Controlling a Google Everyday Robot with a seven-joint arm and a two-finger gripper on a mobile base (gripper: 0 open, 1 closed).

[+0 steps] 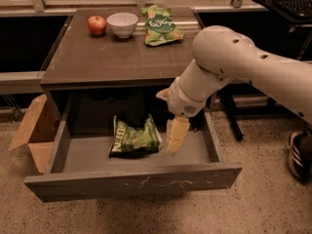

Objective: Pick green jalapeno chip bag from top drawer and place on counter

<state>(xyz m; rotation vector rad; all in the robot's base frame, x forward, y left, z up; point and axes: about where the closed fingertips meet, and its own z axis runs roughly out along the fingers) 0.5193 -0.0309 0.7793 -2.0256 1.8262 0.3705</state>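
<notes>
Next, my gripper closes on the end of the green jalapeno chip bag (150,135) opposite its white lettering, inside the open top drawer.
The green jalapeno chip bag (135,139) lies crumpled on the floor of the open top drawer (131,184), left of centre, with white lettering along its left edge. My gripper (174,138) hangs down into the drawer just to the right of the bag, close beside its right edge, at the end of the thick white arm (229,67) that reaches in from the right. The grey-brown counter (112,57) sits directly above the drawer.
On the counter's far edge stand a red apple (97,25), a white bowl (122,24) and a paler green bag with a dark round logo (161,25). An open cardboard box (34,130) sits on the floor to the left. A person's shoe (298,155) is at the right.
</notes>
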